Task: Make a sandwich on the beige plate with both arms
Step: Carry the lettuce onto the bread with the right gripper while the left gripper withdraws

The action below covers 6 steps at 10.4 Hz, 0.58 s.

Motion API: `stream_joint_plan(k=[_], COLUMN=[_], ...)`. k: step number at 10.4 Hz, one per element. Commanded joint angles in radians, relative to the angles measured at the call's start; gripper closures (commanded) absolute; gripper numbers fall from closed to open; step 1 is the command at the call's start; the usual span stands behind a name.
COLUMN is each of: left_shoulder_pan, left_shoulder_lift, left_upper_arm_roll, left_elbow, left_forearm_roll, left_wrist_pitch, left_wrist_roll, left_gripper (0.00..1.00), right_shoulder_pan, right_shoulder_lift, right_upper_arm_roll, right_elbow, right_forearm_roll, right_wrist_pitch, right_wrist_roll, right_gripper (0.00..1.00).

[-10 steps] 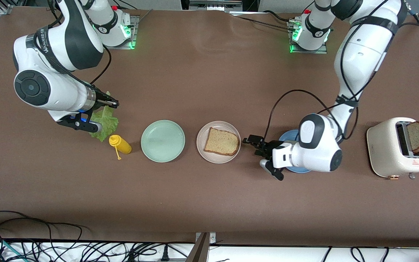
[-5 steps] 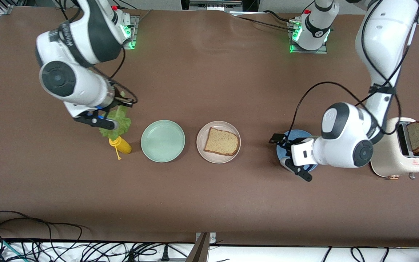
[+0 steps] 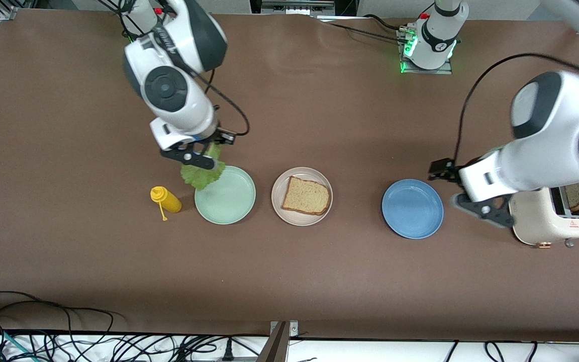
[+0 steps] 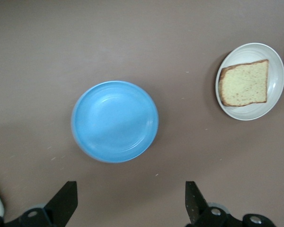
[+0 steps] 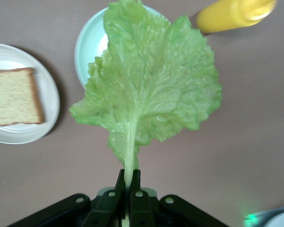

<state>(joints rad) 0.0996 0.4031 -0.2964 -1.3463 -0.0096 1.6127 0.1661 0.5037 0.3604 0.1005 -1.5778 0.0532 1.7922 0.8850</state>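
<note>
The green lettuce leaf, which hangs over the mint-green plate's rim now, will be let go by my right gripper on top of the bread slice (image 3: 305,193) (image 5: 15,98) on the beige plate.
The beige plate (image 3: 282,182) holds one slice of bread (image 3: 306,195). It also shows in the left wrist view (image 4: 274,85) and the right wrist view (image 5: 48,97). My right gripper (image 3: 204,155) is shut on the stem of a green lettuce leaf (image 3: 201,176), which hangs over the rim of the mint-green plate (image 3: 229,201). In the right wrist view the fingers (image 5: 128,177) pinch the stem of the leaf (image 5: 146,90). My left gripper (image 3: 440,171) is open and empty over the table between the blue plate (image 3: 412,208) and the toaster (image 3: 546,221). A second slice (image 3: 578,193) stands in the toaster.
A yellow mustard bottle (image 3: 167,200) stands upright beside the mint-green plate, toward the right arm's end. The blue plate (image 4: 115,121) has nothing on it. The toaster stands at the left arm's end. Cables hang along the table's near edge.
My right gripper has carried the lettuce from beside the mustard bottle to the mint-green plate's rim. My left gripper has pulled back from the beige plate toward the toaster, uncovering the blue plate.
</note>
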Motion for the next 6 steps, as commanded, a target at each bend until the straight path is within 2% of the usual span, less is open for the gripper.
stream_joint_plan(k=[1, 3, 6], left_shoulder_pan=[-0.008, -0.064, -0.069], left_shoulder_lift=[-0.114, -0.226, -0.311], left_upper_arm_roll=[0.022, 0.122, 0.149], left_elbow=[-0.059, -0.152, -0.201], left_forearm_roll=[0.054, 0.054, 0.054], left_wrist_pitch=[-0.022, -0.023, -0.023], left_wrist_roll=[-0.013, -0.016, -0.034], left_gripper=[0.0, 0.0, 0.0], right_shoulder_pan=[0.071, 0.124, 0.177], right_shoulder_lift=[0.089, 0.175, 0.282], right_upper_arm_roll=[-0.002, -0.004, -0.005], right_elbow=[0.057, 0.131, 0.188], right_forearm_roll=[-0.015, -0.033, -0.047], right_wrist_pitch=[0.102, 0.154, 0.28], right_wrist_roll=[0.112, 0.185, 0.229], right_gripper=[1.0, 1.0, 1.0])
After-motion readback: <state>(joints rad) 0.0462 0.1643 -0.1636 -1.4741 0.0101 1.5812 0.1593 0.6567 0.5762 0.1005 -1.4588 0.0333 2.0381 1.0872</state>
